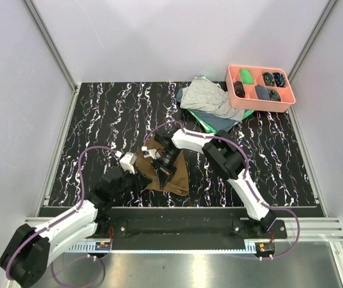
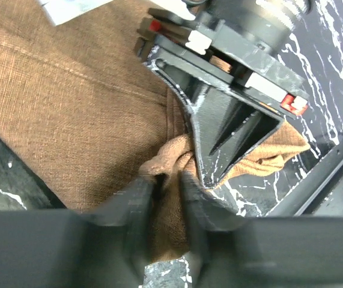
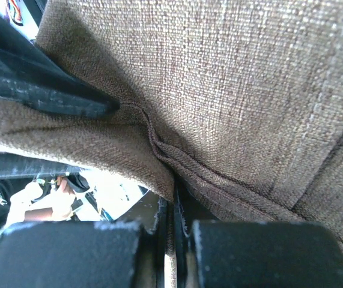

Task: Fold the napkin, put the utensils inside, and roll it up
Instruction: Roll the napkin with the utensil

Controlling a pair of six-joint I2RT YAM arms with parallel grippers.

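Observation:
I should open my right gripper, which pinches the napkin's hem close beside my left gripper, and take the napkin's loose corner (image 1: 183,191) at the hem's far end with it.
The brown napkin (image 1: 180,177) lies crumpled on the black marbled table (image 1: 99,120) in front of the arm bases. Both grippers meet at its front left part. My left gripper (image 1: 149,156) (image 2: 166,186) is closed on a bunched fold of the napkin (image 2: 69,108), with cloth filling the gap between its fingers. My right gripper (image 1: 166,161) (image 3: 174,210) is shut on a hemmed edge of the napkin (image 3: 231,90), which is lifted and drapes across its view. The right gripper's fingers (image 2: 231,138) sit right beside the left one's. The utensils are out of view.
A pink compartment tray (image 1: 231,81) holding small dark and green items stands at the back right. A grey cloth (image 1: 210,99) lies on a green cloth (image 1: 210,124) next to it. Metal rails and white walls border the table.

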